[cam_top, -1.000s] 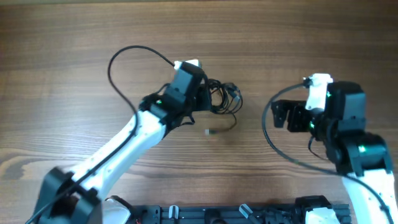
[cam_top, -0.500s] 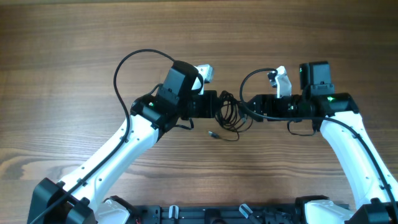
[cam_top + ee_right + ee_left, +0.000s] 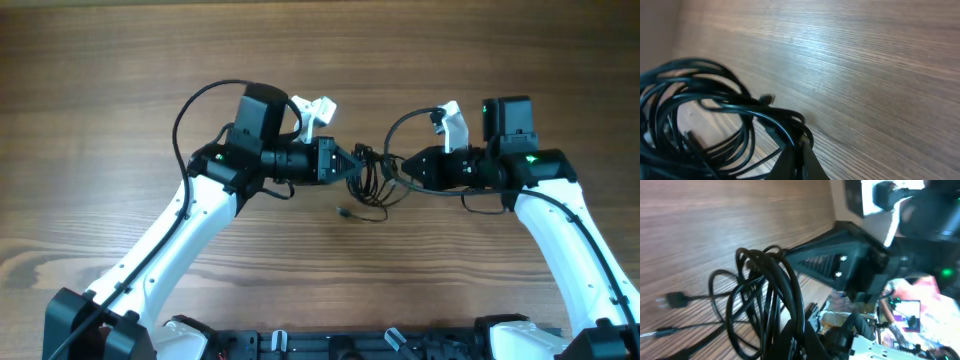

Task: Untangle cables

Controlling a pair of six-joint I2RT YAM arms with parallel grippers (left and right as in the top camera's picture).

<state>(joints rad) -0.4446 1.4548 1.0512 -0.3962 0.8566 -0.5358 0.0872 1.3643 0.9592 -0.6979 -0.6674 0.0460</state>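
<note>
The black cable bundle, now held between both grippers, will be released by my left gripper on the wood (image 3: 368, 208) next to the loose plug end, between both grippers.
The cables (image 3: 372, 182) form a small tangled black bundle at the table's middle, held between both grippers. One loose plug end (image 3: 345, 212) lies on the wood just in front of the bundle. My left gripper (image 3: 352, 165) is shut on the bundle's left side, and the loops (image 3: 765, 292) rise from its fingers (image 3: 807, 342) in the left wrist view. My right gripper (image 3: 398, 170) is shut on strands at the right side. In the right wrist view its tips (image 3: 801, 150) pinch a strand, and the coil (image 3: 700, 125) hangs to their left.
The wooden table (image 3: 120, 80) stretches all around the bundle. Thicker black arm wires arc over the left arm (image 3: 200, 110) and the right arm (image 3: 405, 125). A dark rail (image 3: 380, 345) runs along the front edge.
The right arm swung in from the right, reached the bundle and shut its jaws on strands. The left gripper kept its hold and turned to point right.
</note>
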